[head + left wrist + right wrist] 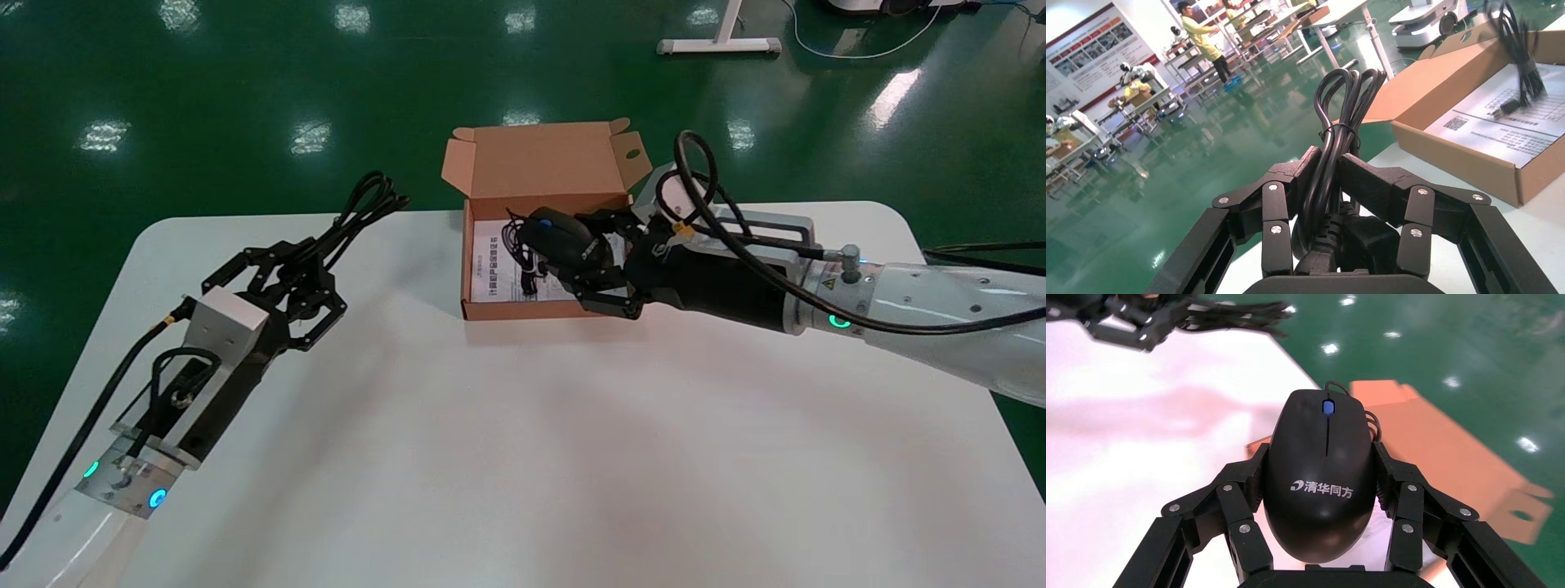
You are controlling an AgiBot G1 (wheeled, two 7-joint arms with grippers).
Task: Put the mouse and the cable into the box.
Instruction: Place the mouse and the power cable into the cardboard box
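Note:
My right gripper should put the black mouse down on the printed sheet inside the box (574, 268), toward the near side of the box, and let go. The mouse is now held over the box.
An open brown cardboard box (482, 310) stands at the far middle of the white table, lid flap up, with a printed sheet (490, 269) lying inside. My right gripper (572, 265) is shut on a black mouse (562, 237) (1321, 471), holding it over the box; the mouse's thin cord hangs into the box. My left gripper (306, 273) (1329, 177) is shut on a bundled black cable (364, 208) (1346, 104), raised above the table's left side, well left of the box (1474, 159).
The table (523, 449) has a broad bare white top in front of the box. Green floor lies beyond the far edge. A white stand foot (719, 45) sits on the floor far back right.

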